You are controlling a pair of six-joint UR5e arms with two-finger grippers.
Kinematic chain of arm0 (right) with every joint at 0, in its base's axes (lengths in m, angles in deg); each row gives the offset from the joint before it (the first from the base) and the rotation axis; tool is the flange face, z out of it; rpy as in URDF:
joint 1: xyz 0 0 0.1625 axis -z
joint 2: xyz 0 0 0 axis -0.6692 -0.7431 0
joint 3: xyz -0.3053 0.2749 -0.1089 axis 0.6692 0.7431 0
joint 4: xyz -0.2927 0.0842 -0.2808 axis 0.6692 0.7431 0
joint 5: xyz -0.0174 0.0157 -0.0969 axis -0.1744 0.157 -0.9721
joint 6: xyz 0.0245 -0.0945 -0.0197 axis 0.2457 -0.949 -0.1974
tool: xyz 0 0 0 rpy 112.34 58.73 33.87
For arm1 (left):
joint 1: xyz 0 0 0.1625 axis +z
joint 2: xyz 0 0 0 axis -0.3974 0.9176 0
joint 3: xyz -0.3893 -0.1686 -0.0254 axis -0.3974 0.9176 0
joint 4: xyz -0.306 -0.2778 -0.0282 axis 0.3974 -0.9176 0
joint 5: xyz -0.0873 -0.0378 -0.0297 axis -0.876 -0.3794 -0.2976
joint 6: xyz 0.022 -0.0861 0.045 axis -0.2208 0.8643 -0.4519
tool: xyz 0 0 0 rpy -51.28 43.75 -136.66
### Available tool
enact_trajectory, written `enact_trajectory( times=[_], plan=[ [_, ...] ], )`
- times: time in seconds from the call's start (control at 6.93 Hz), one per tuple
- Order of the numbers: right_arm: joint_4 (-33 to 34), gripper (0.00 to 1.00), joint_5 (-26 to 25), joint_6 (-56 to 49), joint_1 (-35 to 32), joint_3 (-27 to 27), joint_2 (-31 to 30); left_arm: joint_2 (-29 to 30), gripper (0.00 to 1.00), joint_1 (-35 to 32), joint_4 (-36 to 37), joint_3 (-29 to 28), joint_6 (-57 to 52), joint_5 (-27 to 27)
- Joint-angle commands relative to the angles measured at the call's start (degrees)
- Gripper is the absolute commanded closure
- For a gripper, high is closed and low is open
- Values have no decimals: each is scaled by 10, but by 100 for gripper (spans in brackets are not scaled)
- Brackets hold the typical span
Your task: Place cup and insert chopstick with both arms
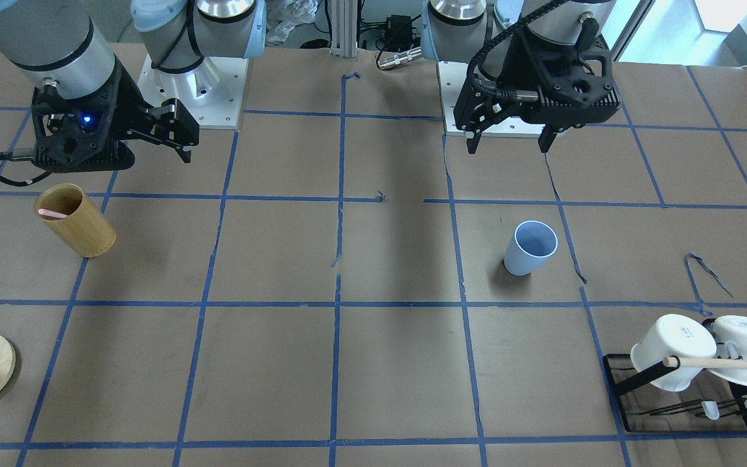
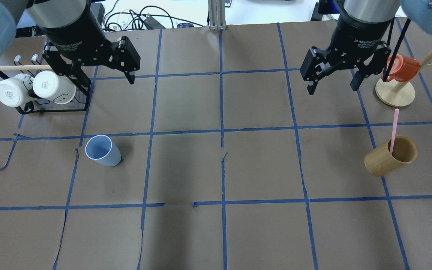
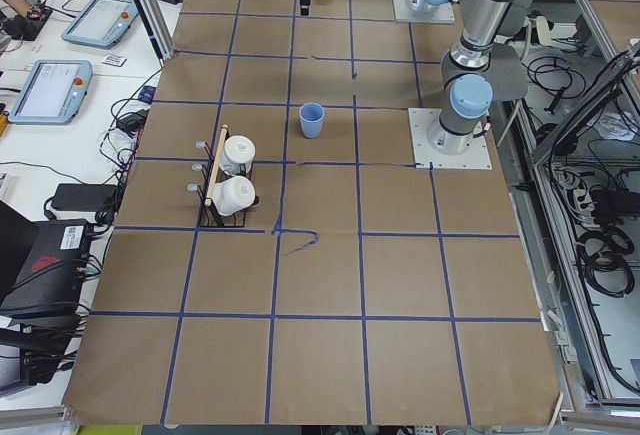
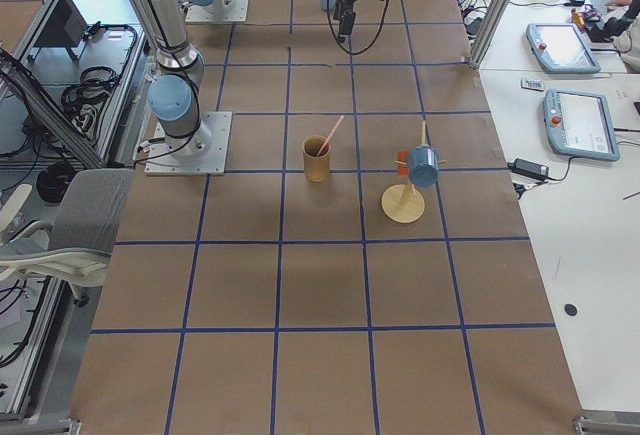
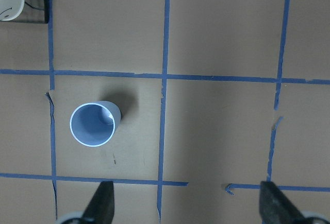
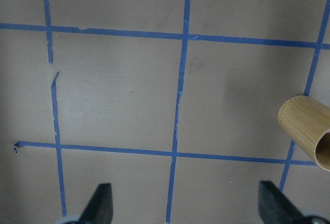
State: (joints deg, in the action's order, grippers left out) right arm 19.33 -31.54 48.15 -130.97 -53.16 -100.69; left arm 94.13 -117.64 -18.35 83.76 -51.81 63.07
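My left gripper needs to grab the pale blue cup at the cup's rim (image 1: 516, 234) (image 5: 114, 126), on the side closest to the bamboo cylinder.
The pale blue cup (image 2: 102, 150) stands upright on the brown table, also in the front view (image 1: 530, 248) and the left wrist view (image 5: 94, 123). One pale pink chopstick (image 2: 393, 131) leans in a tan bamboo cylinder (image 2: 390, 156) on the right side; it also shows in the front view (image 1: 54, 213). My left gripper (image 2: 103, 77) hangs open and empty above the table, beyond the cup. My right gripper (image 2: 332, 90) hangs open and empty, beyond and left of the bamboo cylinder. Both wrist views show the fingers (image 5: 103, 206) (image 6: 100, 206) spread wide with nothing between them.
A black wire rack (image 2: 51, 109) with two white mugs (image 2: 13, 92) and a light wooden rod (image 2: 21, 68) stands at the far left. A round wooden stand (image 2: 395, 93) with a red-orange cup (image 2: 401, 67) is at the far right. Blue tape lines grid the table.
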Motion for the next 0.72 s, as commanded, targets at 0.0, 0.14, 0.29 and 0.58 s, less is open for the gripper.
enact_trajectory(
  times=[0.0, 0.14, 0.29, 0.58],
  plan=[
    [-4, 0, -1, -3, 22, -6, -3, 1, 0, 2, 1, 1, -1, 0],
    [-7, 0, -1, -3, 22, -9, -5, 2, 0, 3, 1, 1, 0, 0],
    [-7, 0, -1, -3, 21, -13, -6, 3, 0, 4, 1, 1, -1, 0],
    [-7, 0, -1, -6, 21, -18, -6, 1, 0, 3, 0, 1, -1, -1]
  ],
)
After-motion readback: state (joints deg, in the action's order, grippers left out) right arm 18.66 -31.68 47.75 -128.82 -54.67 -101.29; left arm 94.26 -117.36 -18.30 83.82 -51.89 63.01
